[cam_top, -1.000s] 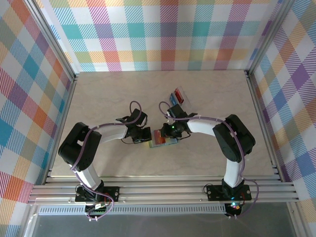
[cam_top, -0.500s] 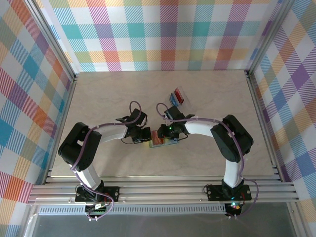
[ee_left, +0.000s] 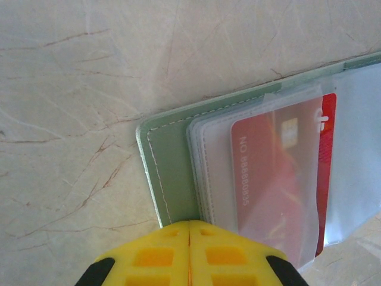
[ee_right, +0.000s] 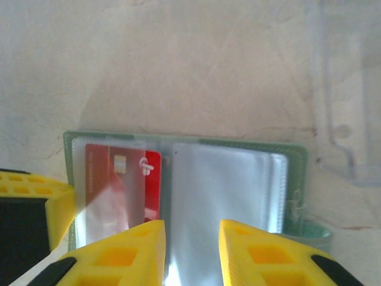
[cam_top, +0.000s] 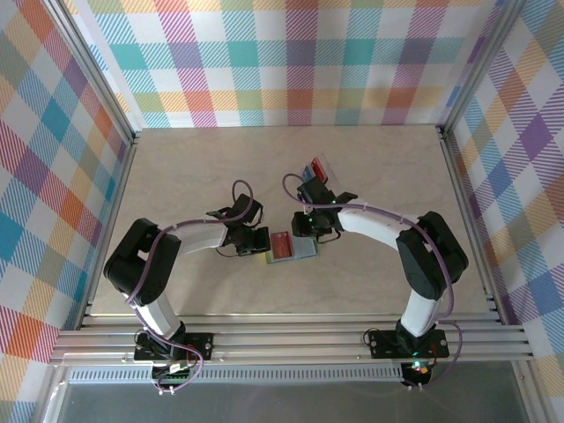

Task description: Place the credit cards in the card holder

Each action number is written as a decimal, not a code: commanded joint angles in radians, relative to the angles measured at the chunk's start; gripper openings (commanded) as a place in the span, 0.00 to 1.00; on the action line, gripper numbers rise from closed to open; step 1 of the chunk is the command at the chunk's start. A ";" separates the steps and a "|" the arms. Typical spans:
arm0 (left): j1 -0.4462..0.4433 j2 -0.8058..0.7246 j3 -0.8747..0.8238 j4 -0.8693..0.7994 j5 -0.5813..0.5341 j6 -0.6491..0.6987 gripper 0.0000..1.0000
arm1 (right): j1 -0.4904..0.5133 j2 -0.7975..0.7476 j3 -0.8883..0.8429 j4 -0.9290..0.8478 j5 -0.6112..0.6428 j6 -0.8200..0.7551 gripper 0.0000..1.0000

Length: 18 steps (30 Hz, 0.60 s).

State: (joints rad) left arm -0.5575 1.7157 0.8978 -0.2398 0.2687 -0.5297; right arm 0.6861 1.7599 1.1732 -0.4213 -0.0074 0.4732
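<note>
Next, I pinch the clear page (ee_right: 217,187) with my right gripper and fold it over, since the red credit card fills its pocket and the clear page lies flat beside it.
The card holder (cam_top: 304,253) lies open on the table, green with clear pockets (ee_right: 226,185). A red credit card (cam_top: 282,244) sits in its left pocket (ee_left: 280,179), part of it sticking out toward the middle fold (ee_right: 152,179). My left gripper (ee_left: 189,225) is shut, its tips resting on the holder's green left edge (ee_left: 172,179). Just behind the holder my right gripper (ee_right: 191,238) hovers open over the clear right pocket, holding nothing. More credit cards, red (cam_top: 315,166) and blue (cam_top: 308,179), stand in the clear tray.
The clear plastic tray (cam_top: 324,173) sits just behind the holder, close to my right wrist, and its corner (ee_right: 351,119) shows in the right wrist view. Metal frame rails (cam_top: 458,203) edge the table on both sides.
My right gripper opened, let go of the red card in the left pocket and drew back toward the tray. The left gripper stayed on the holder's edge.
</note>
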 commanded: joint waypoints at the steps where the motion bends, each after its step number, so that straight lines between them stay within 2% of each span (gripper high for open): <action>1: 0.002 0.057 -0.028 -0.013 -0.051 0.021 0.08 | 0.001 0.054 0.048 -0.064 0.045 -0.063 0.31; 7: 0.002 0.062 -0.027 -0.012 -0.045 0.023 0.07 | 0.001 0.139 0.086 -0.071 0.038 -0.076 0.38; 12: 0.002 0.064 -0.027 -0.006 -0.034 0.020 0.07 | 0.003 0.185 0.083 -0.080 0.092 -0.077 0.43; 18: 0.002 0.057 -0.028 -0.007 -0.034 0.020 0.07 | 0.056 0.221 0.050 -0.073 0.155 -0.046 0.43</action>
State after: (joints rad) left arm -0.5575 1.7172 0.8982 -0.2386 0.2714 -0.5293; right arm 0.7200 1.9221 1.2503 -0.4610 0.1032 0.4103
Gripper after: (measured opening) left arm 0.076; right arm 0.436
